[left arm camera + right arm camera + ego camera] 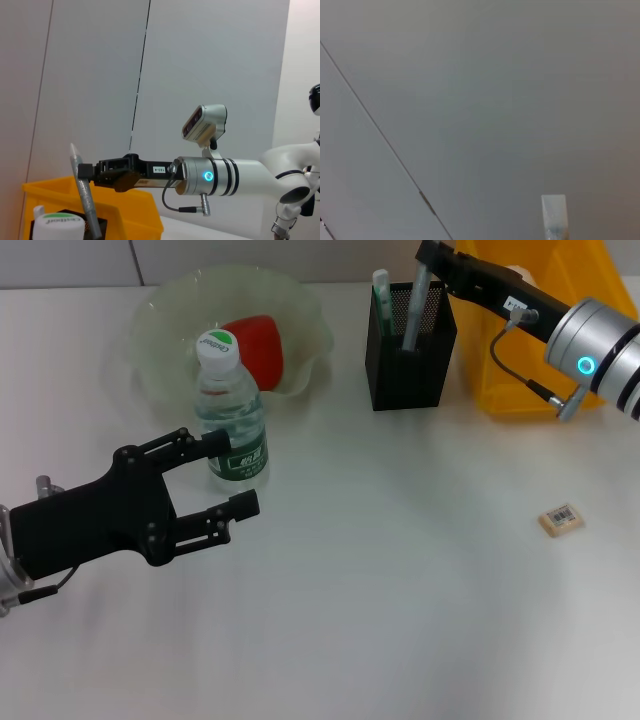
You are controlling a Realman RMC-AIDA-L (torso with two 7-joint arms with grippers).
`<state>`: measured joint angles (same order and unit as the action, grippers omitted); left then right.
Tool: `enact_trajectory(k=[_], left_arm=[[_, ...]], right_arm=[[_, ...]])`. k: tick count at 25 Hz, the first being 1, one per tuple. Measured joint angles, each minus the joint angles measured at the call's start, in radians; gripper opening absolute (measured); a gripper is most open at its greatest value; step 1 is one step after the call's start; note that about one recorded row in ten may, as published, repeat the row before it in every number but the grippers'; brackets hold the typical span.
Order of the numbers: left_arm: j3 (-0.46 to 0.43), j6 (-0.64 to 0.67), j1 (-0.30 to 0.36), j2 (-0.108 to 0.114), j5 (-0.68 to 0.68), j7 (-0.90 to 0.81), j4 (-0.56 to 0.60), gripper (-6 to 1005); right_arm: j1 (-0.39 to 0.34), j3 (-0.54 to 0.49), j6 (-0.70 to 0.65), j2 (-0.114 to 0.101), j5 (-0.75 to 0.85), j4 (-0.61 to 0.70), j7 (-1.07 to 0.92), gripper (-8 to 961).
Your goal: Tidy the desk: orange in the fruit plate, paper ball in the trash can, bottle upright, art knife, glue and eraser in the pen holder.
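Note:
My right gripper needs to release the art knife against the pen holder's inner side [446, 323] nearest the yellow trash can.
The water bottle [231, 410] stands upright by the fruit plate [160, 315], which holds a red-orange fruit [258, 348]. My left gripper [228, 474] is open, above the table beside the bottle's middle. My right gripper [432, 262] is shut on the grey art knife [414, 306], whose lower end hangs over the front rim of the black mesh pen holder [410, 370], not yet in it. The left wrist view also shows the right gripper [89, 172] on the knife [84, 192] and the bottle cap [59, 220]. The glue stick [381, 288] stands in the holder. The eraser [561, 519] lies on the table at the right. The paper ball is partly in view, in the yellow trash can.
The yellow trash can [535, 350] stands just to the right of the pen holder, under my right arm; it also shows in the left wrist view [130, 212]. The right wrist view shows only wall and a small white tip [554, 214].

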<state>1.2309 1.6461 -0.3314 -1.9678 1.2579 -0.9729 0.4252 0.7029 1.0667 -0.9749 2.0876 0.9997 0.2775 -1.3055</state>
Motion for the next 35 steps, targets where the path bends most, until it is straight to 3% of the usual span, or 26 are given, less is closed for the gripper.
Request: enact_trajectory(k=[13,27,35], left_arm=[[0.001,-0.002,0.012,-0.003,0.000,0.000,-0.003,776],[-0.001,0.025,0.010,-0.011,0.000,0.000,0.003,775],[-0.001,0.022,0.009,-0.013,0.000,0.000,0.002,775]], right_arm=[[-0.016,-0.017,-0.061,-0.003,-0.070,0.019,-0.001,142],[-0.006,-0.014,-0.005,0.003,-0.176,-0.023,0.123,149],[0.037,0.000,0.070,0.003,-0.181,-0.040,0.128,152]])
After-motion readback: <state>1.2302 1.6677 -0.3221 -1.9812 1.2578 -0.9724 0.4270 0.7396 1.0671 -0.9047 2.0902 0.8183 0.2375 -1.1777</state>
